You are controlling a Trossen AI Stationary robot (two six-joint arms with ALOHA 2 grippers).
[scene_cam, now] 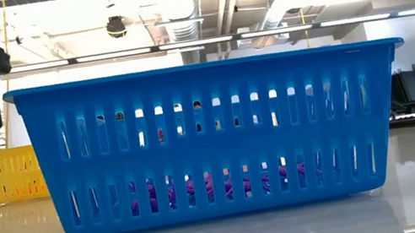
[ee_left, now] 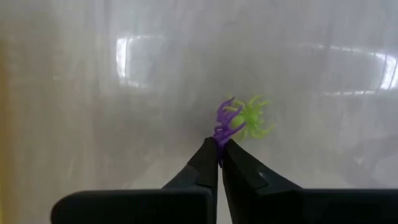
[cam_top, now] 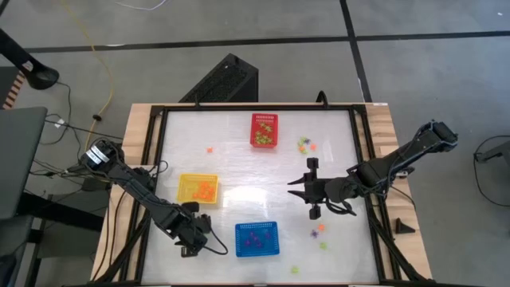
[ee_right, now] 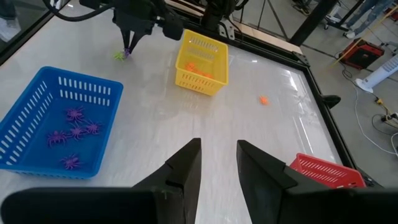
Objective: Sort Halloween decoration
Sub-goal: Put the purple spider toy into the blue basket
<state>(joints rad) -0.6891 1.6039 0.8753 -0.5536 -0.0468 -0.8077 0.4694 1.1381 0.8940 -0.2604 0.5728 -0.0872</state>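
Note:
My left gripper is going to let go of the purple spider, now beside a light green spider, in the blue basket (cam_top: 254, 238) among the other purple spiders.
My left gripper (ee_left: 220, 144) stands near the table's front left corner (cam_top: 190, 244), pointing steeply down, shut on a purple spider trinket (ee_left: 225, 119). A light green spider (ee_left: 254, 118) lies on the table right beside the purple one. The blue basket (cam_top: 256, 239) to its right holds several purple spiders (ee_right: 69, 134). The yellow basket (cam_top: 198, 189) holds orange trinkets, and the red basket (cam_top: 264, 130) stands at the far middle. My right gripper (ee_right: 217, 163) hovers open above the table's right middle (cam_top: 309, 194), holding nothing. My left gripper pinches the purple spider at its near edge (ee_left: 219, 134) between the very tips of its two fingers. The fingers come from above, slanting steeply down. The rest of the spider sticks out beyond the tips, against the green spider; whether it is clear of the table I cannot tell.
Loose trinkets lie scattered: one orange (cam_top: 209, 148) left of the red basket, a green and orange cluster (cam_top: 306, 145) at the far right, purple and green ones (cam_top: 319, 231) at the near right, one green (cam_top: 294, 269) by the front edge. A black frame (cam_top: 362, 119) edges the table.

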